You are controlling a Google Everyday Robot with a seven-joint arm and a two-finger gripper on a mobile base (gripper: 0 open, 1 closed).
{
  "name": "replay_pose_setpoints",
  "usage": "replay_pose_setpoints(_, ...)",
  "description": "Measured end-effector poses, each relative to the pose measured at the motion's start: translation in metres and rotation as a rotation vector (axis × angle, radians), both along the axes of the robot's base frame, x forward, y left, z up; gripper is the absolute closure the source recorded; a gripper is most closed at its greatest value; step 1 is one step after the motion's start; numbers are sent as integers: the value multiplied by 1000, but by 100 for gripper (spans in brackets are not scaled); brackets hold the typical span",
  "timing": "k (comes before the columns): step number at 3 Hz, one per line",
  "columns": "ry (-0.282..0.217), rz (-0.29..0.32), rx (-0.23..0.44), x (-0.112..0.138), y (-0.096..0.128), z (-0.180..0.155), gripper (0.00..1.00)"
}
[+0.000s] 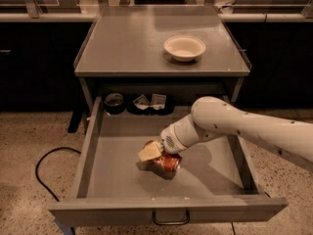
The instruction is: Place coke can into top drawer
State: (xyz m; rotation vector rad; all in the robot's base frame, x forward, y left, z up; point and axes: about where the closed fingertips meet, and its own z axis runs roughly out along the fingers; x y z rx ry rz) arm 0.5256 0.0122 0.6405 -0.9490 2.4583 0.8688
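My gripper is going to release the coke can on the grey drawer's bottom between the small packets (pixel 156 162) and the wire handle.
The top drawer (pixel 122 175) is pulled wide open, grey, with tall side walls and a dark wire handle (pixel 170 219) on its front panel. The red-orange coke can (pixel 166 163) is held just above the drawer floor near the middle. My gripper (pixel 152 154) reaches down into the drawer from the right on a white arm. Its pale fingers (pixel 148 152) sit around the can's left end, a little above the drawer floor.
A white bowl (pixel 184 48) stands on the grey cabinet top (pixel 127 43). At the drawer's back sit a small dark round tin (pixel 114 101) and two small packets (pixel 150 102). A black cable (pixel 46 170) lies on the speckled floor at the left.
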Motion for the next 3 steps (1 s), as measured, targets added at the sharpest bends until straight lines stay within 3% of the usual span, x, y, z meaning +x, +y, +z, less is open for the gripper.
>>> replay_pose_setpoints(2, -24, -21, -75, 21, 27, -42, 100)
replay_pose_setpoints(3, -24, -21, -75, 21, 27, -41, 100)
